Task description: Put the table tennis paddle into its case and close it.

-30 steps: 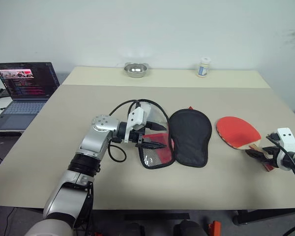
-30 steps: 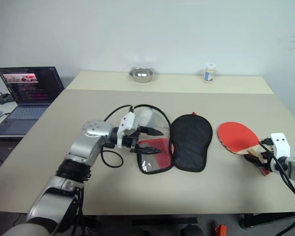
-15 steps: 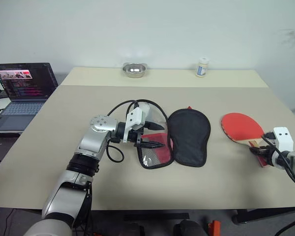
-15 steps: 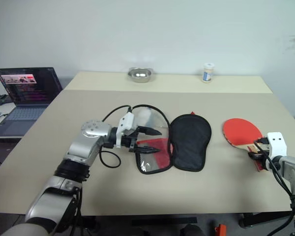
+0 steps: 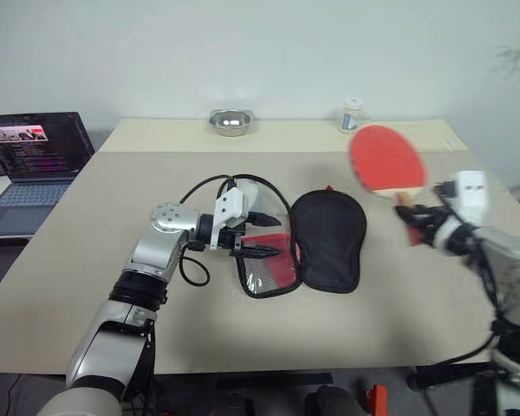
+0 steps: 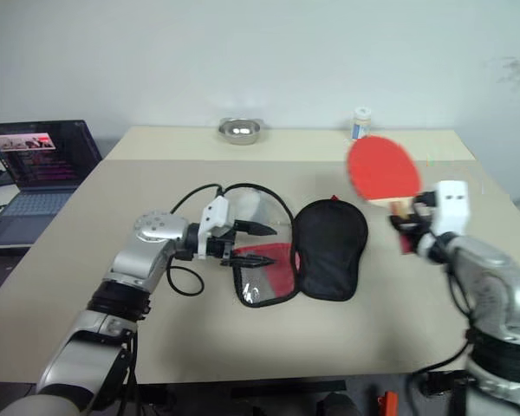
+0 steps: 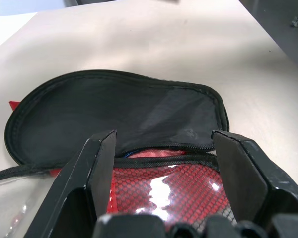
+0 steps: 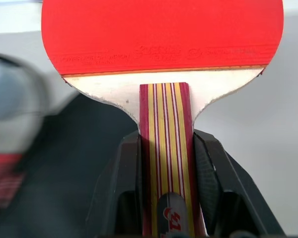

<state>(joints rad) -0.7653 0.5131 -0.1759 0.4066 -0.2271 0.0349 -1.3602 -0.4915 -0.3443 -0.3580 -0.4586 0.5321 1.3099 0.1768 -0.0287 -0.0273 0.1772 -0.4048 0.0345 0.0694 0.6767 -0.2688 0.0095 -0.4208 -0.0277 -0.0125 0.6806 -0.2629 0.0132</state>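
Observation:
My right gripper is going to let go of the table tennis paddle on the black half of the open case (image 5: pixel 331 234) (image 8: pixel 84 148). The paddle is still up in the air over the table.
The table tennis paddle (image 5: pixel 386 159) is up in the air over the table's right side, red face raised, its striped wooden handle (image 8: pixel 165 148) clamped between the two black fingers of my right gripper (image 5: pixel 413 217). The case (image 5: pixel 328 238) lies unzipped and spread flat at mid-table. Its black half is on the right and its red mesh half (image 5: pixel 269 269) on the left. My left gripper (image 5: pixel 262 236) hovers open over the red mesh half, and its fingers (image 7: pixel 97 168) straddle the seam between the halves without pinching it.
An open laptop (image 5: pixel 35 143) stands off the table's left edge. A metal bowl (image 5: pixel 230 121) and a small bottle (image 5: pixel 353 115) sit along the far edge of the table (image 5: pixel 156 347). Bare tabletop lies in front of the case and to its right.
My right gripper closed on the paddle's handle, then lifted the paddle off the table and swung it up and left toward the case. The left gripper stayed put.

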